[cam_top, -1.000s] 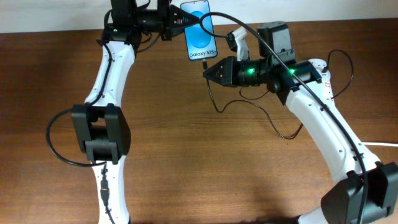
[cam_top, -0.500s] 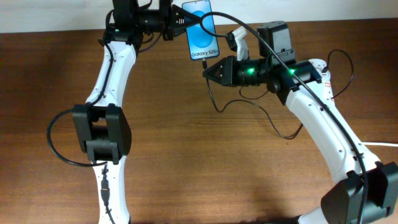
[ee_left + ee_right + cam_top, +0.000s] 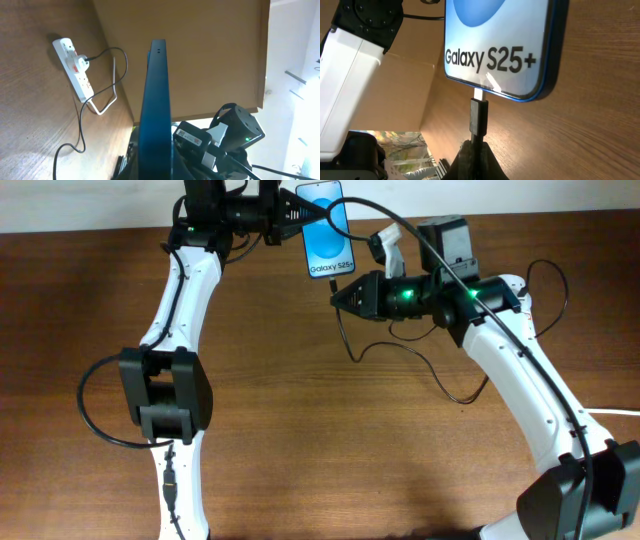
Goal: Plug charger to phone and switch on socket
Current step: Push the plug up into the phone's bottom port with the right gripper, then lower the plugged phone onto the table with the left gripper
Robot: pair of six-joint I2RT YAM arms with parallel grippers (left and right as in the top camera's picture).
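Next, the left gripper releases the phone on the bare table point(image 3: 311, 341) by the thin black cable's bend.
The phone point(image 3: 327, 234) has a bright blue screen with "Galaxy S25+" text. My left gripper point(image 3: 292, 212) is shut on its left edge and holds it up at the back of the table. In the left wrist view the phone point(image 3: 156, 115) shows edge-on. My right gripper point(image 3: 338, 296) is shut on the charger's black plug point(image 3: 479, 116), whose metal tip touches the phone's point(image 3: 500, 45) bottom edge. The thin black cable point(image 3: 420, 360) trails over the table. The socket point(image 3: 74, 64), a white power strip with red-marked switches, lies at the back right, partly hidden in the overhead view.
A black box-shaped unit point(image 3: 443, 242) is part of the right arm. A brown board point(image 3: 200, 50) forms the wall at the table's right side. A white plug adapter point(image 3: 386, 242) sits in the power strip. The thick white cord point(image 3: 610, 412) runs off at the right edge.
The phone has shifted slightly right. My right gripper has moved a little right with the plug, staying at the phone's bottom edge.
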